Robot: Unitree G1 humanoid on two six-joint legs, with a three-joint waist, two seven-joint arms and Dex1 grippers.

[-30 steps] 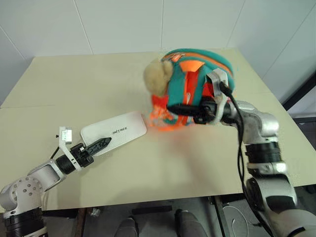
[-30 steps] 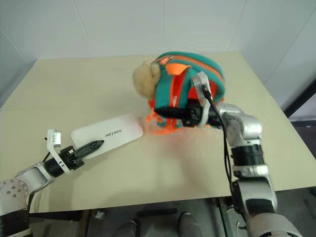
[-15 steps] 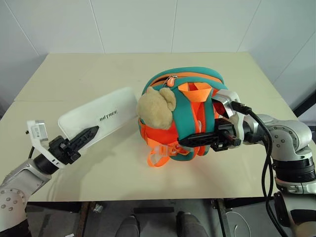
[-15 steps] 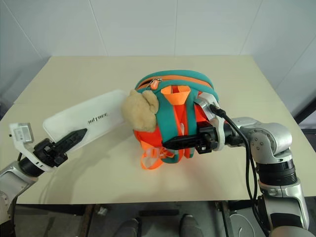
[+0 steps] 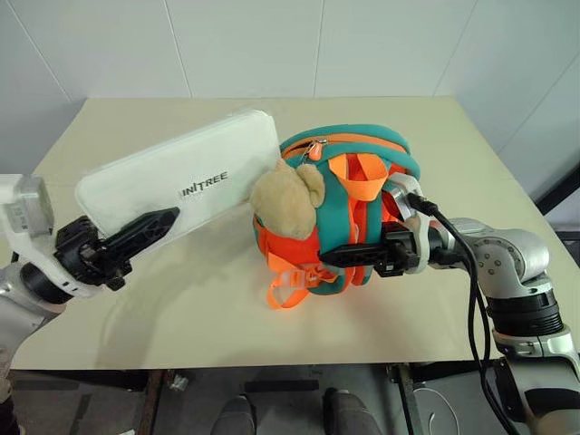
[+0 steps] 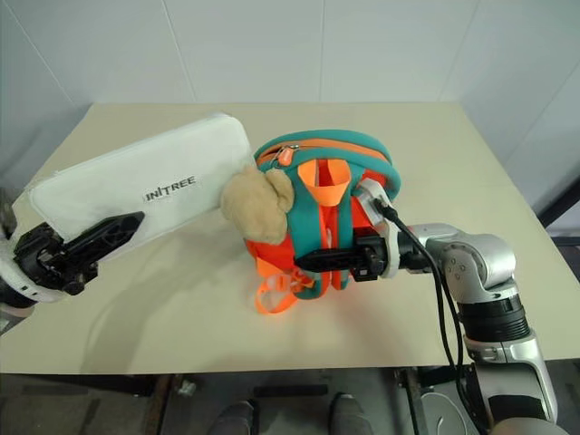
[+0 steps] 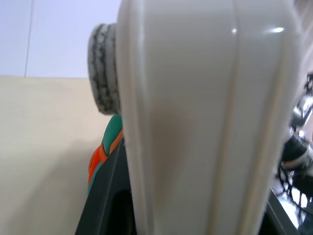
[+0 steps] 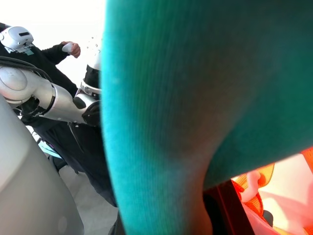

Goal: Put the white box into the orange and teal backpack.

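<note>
Next, I set the white box inside the backpack's zipped compartment (image 5: 346, 154), behind the tan plush toy, with my left gripper.
My left gripper (image 5: 152, 223) is shut on the white box (image 5: 186, 177) at its near end and holds it off the table, tilted. The box's far end reaches the upper left side of the orange and teal backpack (image 5: 362, 195). A tan plush toy (image 5: 285, 199) hangs on the backpack's front. The backpack stands upright on the table with its zip at the top. My right gripper (image 5: 337, 256) is shut on a teal strap (image 8: 166, 122) low on the backpack's front. The left wrist view looks along the box (image 7: 205, 122).
The beige table (image 5: 181, 308) stretches wide around the backpack, with white walls behind it. Loose orange webbing loops (image 5: 288, 290) trail in front of the backpack. A person in dark clothes (image 8: 58, 58) shows behind my left arm in the right wrist view.
The left gripper has lifted the white box off the table and carried it up beside the backpack. The right gripper has kept its hold on the strap. The camera shifted early on.
</note>
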